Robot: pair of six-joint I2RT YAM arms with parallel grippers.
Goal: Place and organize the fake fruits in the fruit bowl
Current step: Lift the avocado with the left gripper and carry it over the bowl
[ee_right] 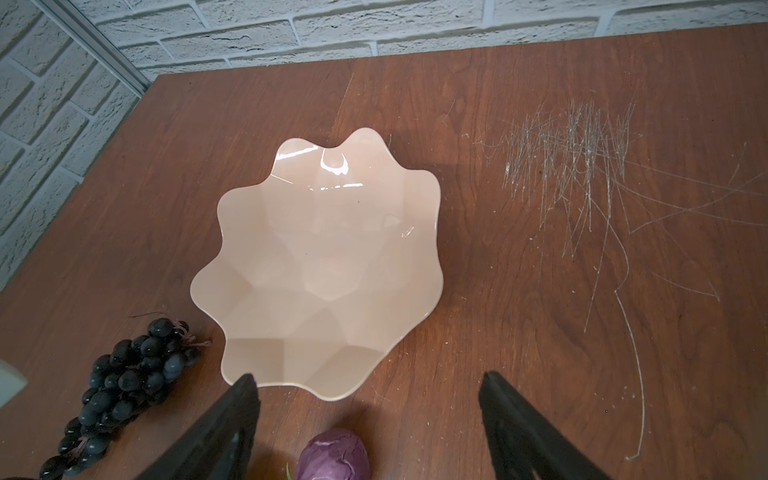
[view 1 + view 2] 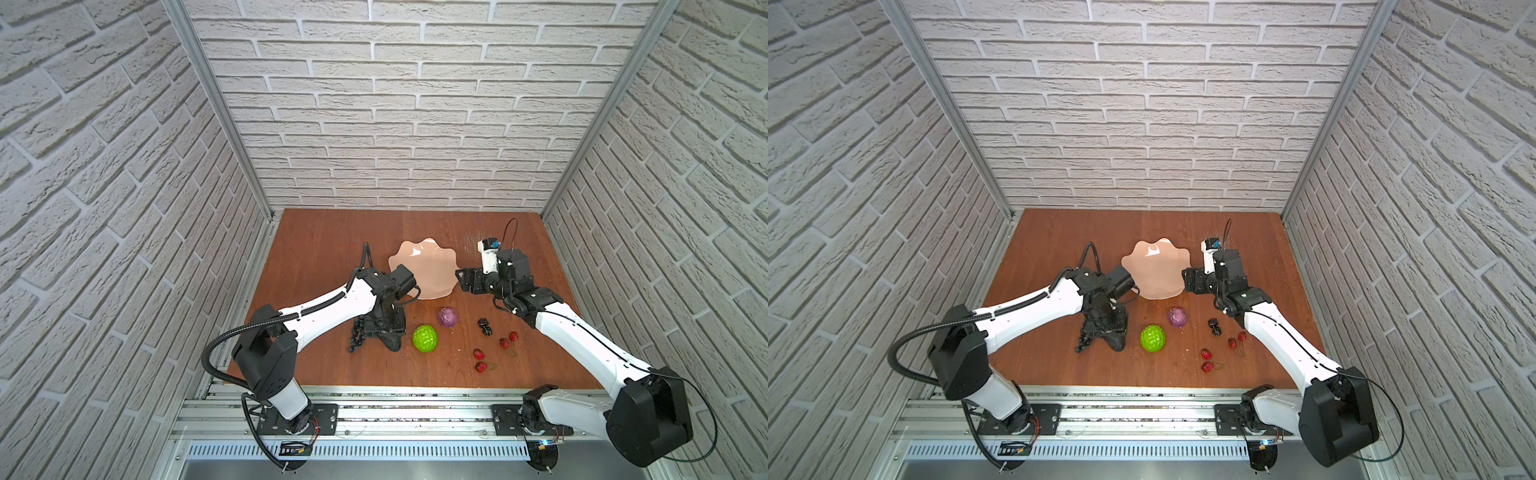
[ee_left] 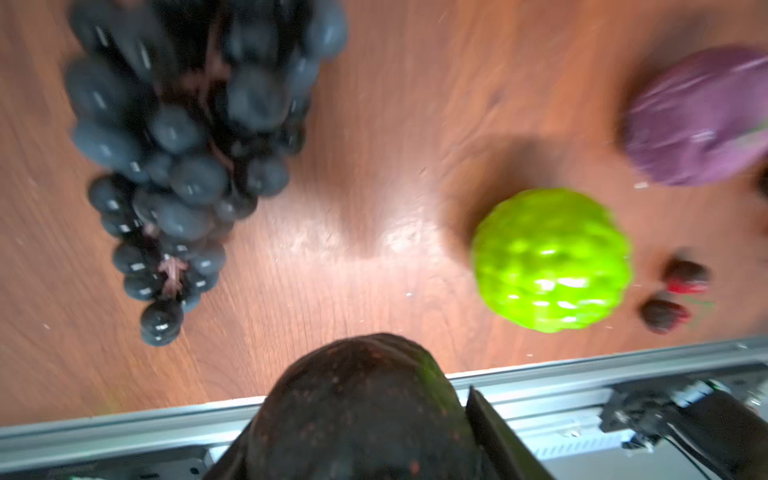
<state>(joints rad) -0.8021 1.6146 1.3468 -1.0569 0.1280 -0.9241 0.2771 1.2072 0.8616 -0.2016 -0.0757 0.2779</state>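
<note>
The robot's left gripper needs to release the dark avocado near the middle of the empty peach fruit bowl [image 2: 424, 265].
My left gripper [image 2: 385, 331] is shut on the dark avocado [image 3: 361, 415], low over the table; its lower end [image 2: 393, 345] shows below the fingers. The blue-black grape bunch [image 2: 358, 338] lies just left of it. The bumpy green fruit [image 2: 425, 338], the purple fruit [image 2: 447, 317], black berries [image 2: 485, 326] and red cherries [image 2: 480, 360] lie on the table in front of the bowl. The peach scalloped fruit bowl [image 2: 424, 266] stands empty behind them. My right gripper [image 1: 370, 384] is open at the bowl's right rim, holding nothing.
The wooden table [image 2: 324, 245] is walled by brick-pattern panels at the back and both sides. A metal rail [image 2: 374, 409] with the arm bases runs along its front edge. Scratches [image 1: 582, 166] mark the wood right of the bowl.
</note>
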